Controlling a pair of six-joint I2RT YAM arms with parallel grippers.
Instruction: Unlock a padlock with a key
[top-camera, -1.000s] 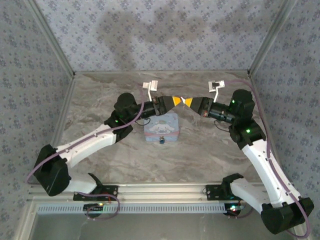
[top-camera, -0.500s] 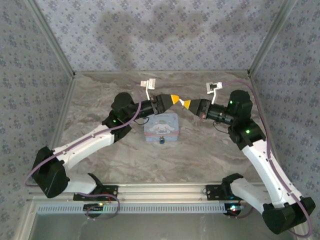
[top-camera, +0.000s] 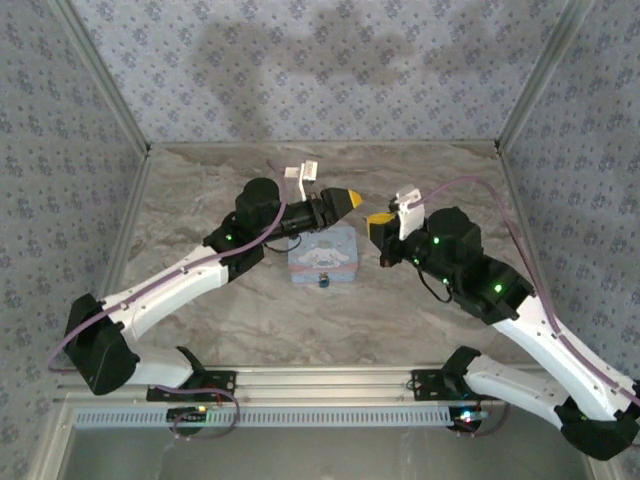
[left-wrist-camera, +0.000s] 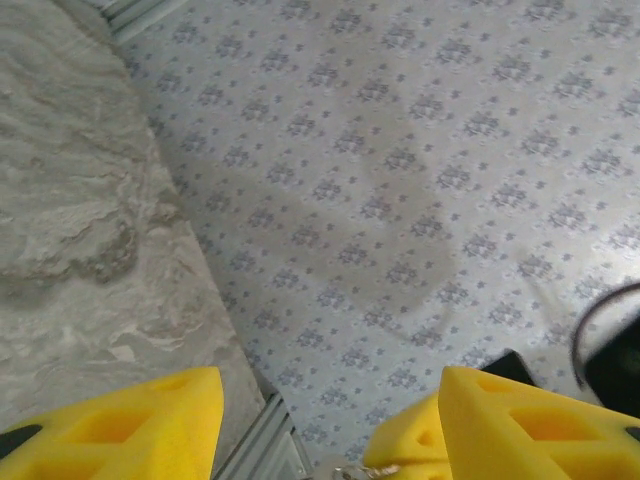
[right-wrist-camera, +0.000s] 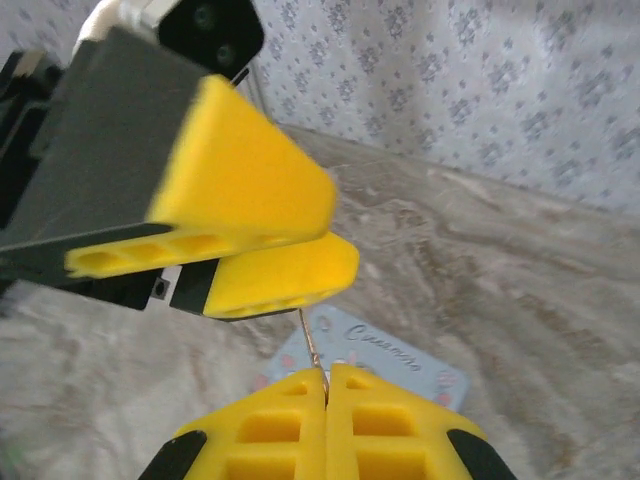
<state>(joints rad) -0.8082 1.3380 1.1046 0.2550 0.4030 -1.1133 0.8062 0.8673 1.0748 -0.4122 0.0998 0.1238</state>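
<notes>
I should take the key's loose end (right-wrist-camera: 303, 317) with my left gripper, since the key slants out of my right gripper's fingers, before my right gripper turns and grips it again.
The thin metal key (right-wrist-camera: 309, 338) sticks up out of my right gripper (right-wrist-camera: 326, 385), which is shut on it above the table. In the top view my right gripper (top-camera: 377, 220) hangs right of the pale blue cartoon tin (top-camera: 323, 252). The tiny dark padlock (top-camera: 324, 282) sits at the tin's near edge. My left gripper (top-camera: 347, 198) hovers over the tin's far side, open, its yellow fingers (left-wrist-camera: 120, 420) wide apart with nothing between them. Its two fingers (right-wrist-camera: 250, 190) show just above the key in the right wrist view.
Patterned walls enclose the marble table (top-camera: 200, 190) on three sides, with metal corner posts (top-camera: 110, 80). Bare marble lies to the left and right of the tin. The arm bases and a rail (top-camera: 300, 385) run along the near edge.
The two grippers met tip to tip a second ago. Since then they have separated: my right gripper turned and moved slightly nearer, holding the key, while the left gripper stayed over the tin.
</notes>
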